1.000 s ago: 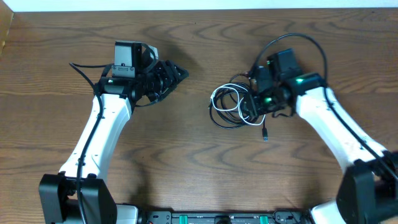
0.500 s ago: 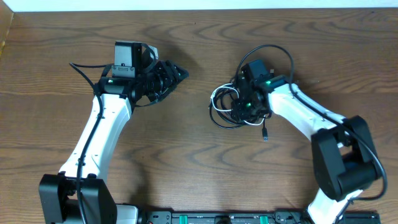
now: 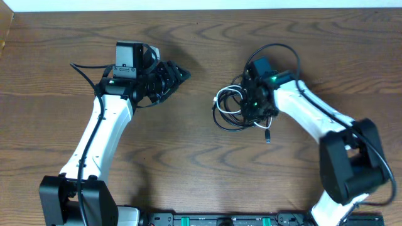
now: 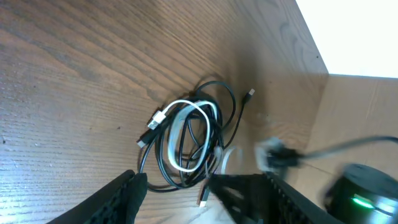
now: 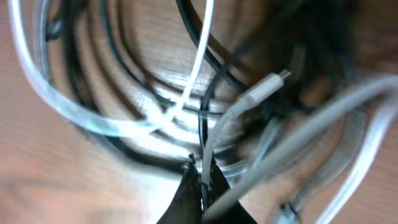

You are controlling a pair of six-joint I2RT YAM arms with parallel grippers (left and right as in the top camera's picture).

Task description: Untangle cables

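Next, my right gripper releases the white cable on the bare wood (image 3: 315,66) between the bundle and the far corner of the table.
The cables (image 3: 231,108) lie as a tangled bundle of black and white loops on the wooden table, right of centre. My right gripper (image 3: 255,105) is down on the bundle's right side. In the right wrist view its jaws (image 5: 202,173) are shut on a white cable (image 5: 216,138), with black loops (image 5: 118,74) blurred around it. My left gripper (image 3: 183,74) hovers open well to the left of the bundle, holding nothing. The left wrist view shows the bundle (image 4: 186,140) ahead of its spread fingers (image 4: 127,193).
A black cable end with a small plug (image 3: 267,138) trails out below the bundle. Thick black cords (image 3: 282,50) arch over the right arm. The table's far edge (image 3: 201,9) runs along the top.
My right gripper moved left onto the bundle and closed on a white cable. The bundle shifted slightly. The left arm has not moved.
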